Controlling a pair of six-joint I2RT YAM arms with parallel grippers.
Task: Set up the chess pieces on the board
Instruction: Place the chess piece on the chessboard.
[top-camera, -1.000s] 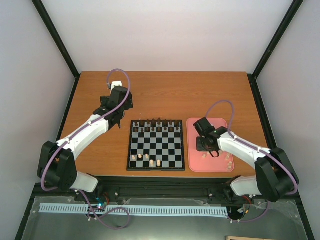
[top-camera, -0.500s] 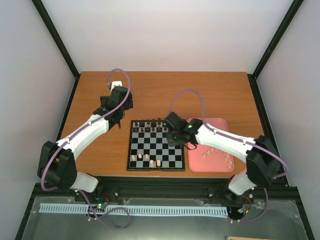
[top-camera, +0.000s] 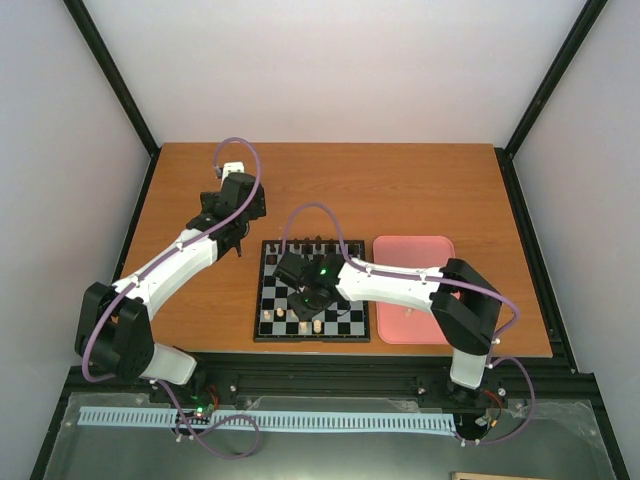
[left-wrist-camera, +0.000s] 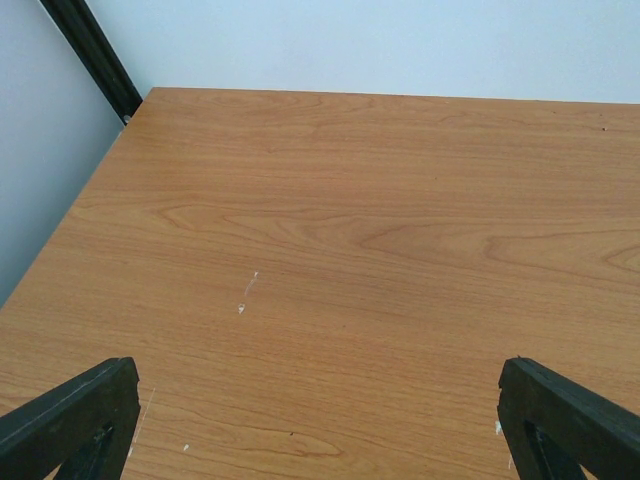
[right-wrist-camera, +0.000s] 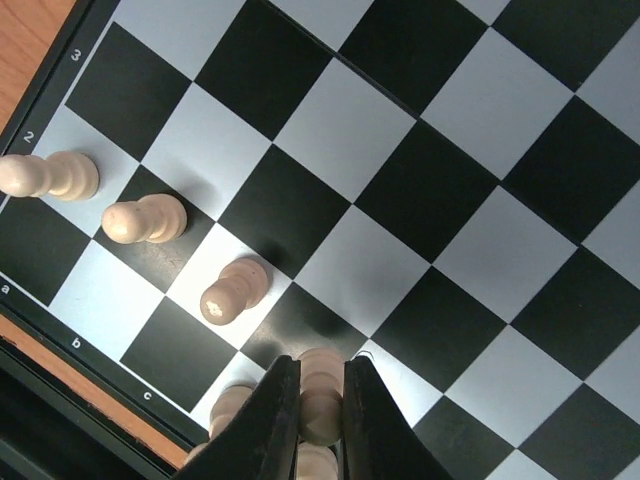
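Next, I let go of the cream piece with my right gripper on the black square continuing the row of three cream pieces (top-camera: 304, 315) (right-wrist-camera: 304, 342).
The board (top-camera: 350, 318) lies at the middle of the table, black and white checks with a black border. My right gripper (top-camera: 316, 296) hangs over its near left part. In the right wrist view this gripper (right-wrist-camera: 320, 366) is shut on a cream chess piece (right-wrist-camera: 321, 405), held just above the squares of the board (right-wrist-camera: 440, 180). Three cream pieces (right-wrist-camera: 145, 218) stand in a row near the board's corner, and one more (right-wrist-camera: 230, 405) shows beside the left finger. My left gripper (left-wrist-camera: 317, 370) is open over bare wood, left of the board.
A pink tray (top-camera: 410, 255) sits right of the board, with my right arm stretched across its middle. Dark pieces (top-camera: 310, 246) line the board's far row. Black frame posts stand at the table's back corners.
My right arm has swung left from the pink tray to the board's near left part, its gripper shut throughout. The left arm has not moved.
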